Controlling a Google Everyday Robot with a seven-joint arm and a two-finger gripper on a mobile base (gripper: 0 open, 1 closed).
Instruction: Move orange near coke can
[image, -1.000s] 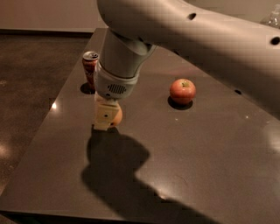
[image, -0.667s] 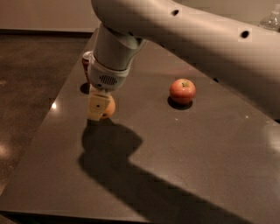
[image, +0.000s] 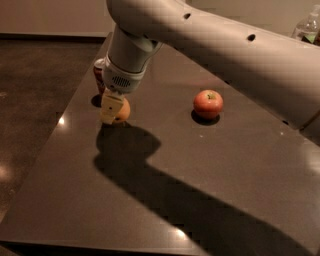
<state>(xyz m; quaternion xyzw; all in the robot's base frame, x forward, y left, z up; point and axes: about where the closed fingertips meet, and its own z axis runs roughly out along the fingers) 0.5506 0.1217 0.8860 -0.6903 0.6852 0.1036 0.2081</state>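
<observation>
My gripper is going to let go of the orange on the dark table (image: 128, 102) beside the coke can, toward the red apple.
The orange (image: 122, 111) sits low over the dark table (image: 200, 165), partly hidden behind my gripper (image: 112, 108), whose yellowish fingers (image: 109, 109) are shut around it. The coke can (image: 99, 75), red with a silver top, stands just behind and left of the orange near the table's left edge. My wrist hides most of the can. Orange and can are a short gap apart.
A red apple (image: 208, 104) with a stem dimple rests right of centre on the table. A clear plastic bottle (image: 306, 28) stands at the far right corner. The table's left edge lies close to the can. My arm casts a large shadow across the front.
My gripper has carried the orange back and left across the table, from the middle left toward the can, ending close beside it.
</observation>
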